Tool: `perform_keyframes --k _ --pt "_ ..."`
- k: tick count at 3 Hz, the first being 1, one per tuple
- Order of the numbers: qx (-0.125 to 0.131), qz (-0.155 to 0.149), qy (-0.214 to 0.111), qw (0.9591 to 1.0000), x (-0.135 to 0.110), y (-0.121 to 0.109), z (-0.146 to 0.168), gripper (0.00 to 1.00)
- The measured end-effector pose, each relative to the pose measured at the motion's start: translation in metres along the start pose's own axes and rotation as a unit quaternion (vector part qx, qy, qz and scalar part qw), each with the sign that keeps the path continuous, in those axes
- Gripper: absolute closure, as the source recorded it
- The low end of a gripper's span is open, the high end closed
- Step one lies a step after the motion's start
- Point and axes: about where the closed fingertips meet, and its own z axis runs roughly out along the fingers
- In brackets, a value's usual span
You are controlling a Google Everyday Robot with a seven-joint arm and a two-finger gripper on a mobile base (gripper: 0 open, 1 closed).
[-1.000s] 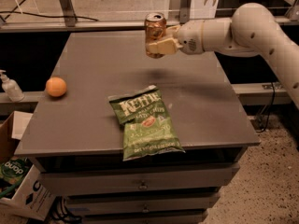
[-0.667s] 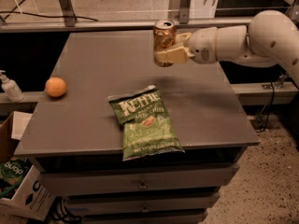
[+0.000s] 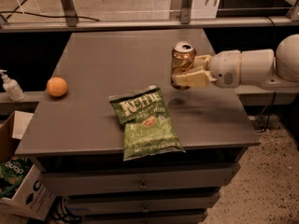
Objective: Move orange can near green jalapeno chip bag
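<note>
Next, I release the orange can from my gripper beside the green jalapeno chip bag's top end (image 3: 189, 104), on the side of my arm.
The orange can (image 3: 182, 59), orange-brown with a silver top, is held upright above the table, right of centre. My gripper (image 3: 189, 73) comes in from the right on a white arm and is shut on the can, cream fingers (image 3: 196, 78) around its lower half. The can casts a shadow on the table just below. The green jalapeno chip bag (image 3: 145, 121) lies flat near the table's front edge, below and left of the can, with white "Kettle" lettering and a small red emblem.
A round orange fruit (image 3: 57, 86) sits at the table's left edge. The grey table (image 3: 107, 59) tops a drawer cabinet. A soap bottle (image 3: 10, 87) stands on a ledge at left. A cardboard box (image 3: 21, 190) is on the floor at lower left.
My gripper has carried the can from the back of the table forward and down, closer to the chip bag. The bag and fruit have not moved.
</note>
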Motion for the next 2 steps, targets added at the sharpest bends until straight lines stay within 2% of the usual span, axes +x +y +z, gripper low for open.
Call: perform_keyframes --k 1,2 --pt "-0.003 0.009 0.014 0.9999 0.02 0.005 -0.02 1.0" --pt "-0.017 0.025 0.024 0.9993 0.041 0.011 -0.024 1.0"
